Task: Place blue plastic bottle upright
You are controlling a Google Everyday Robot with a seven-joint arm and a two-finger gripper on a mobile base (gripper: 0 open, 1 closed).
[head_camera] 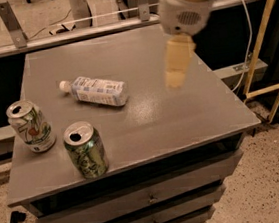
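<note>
My gripper will go to the blue plastic bottle next, and it should close on its upper half (87,89), between the white cap and the bottle's middle.
The blue plastic bottle (98,91) lies on its side on the grey table top (145,118), left of centre, with its white cap pointing left. My gripper (175,75) hangs down from the white arm housing (187,0) over the table's right half. It is to the right of the bottle, apart from it, and holds nothing that I can see.
Two open green drink cans stand upright near the table's front left: one (30,126) at the left edge, one (86,149) near the front edge. Drawers (149,199) sit below the top. A metal rail (70,36) runs behind, and yellow bars (267,43) stand at the right.
</note>
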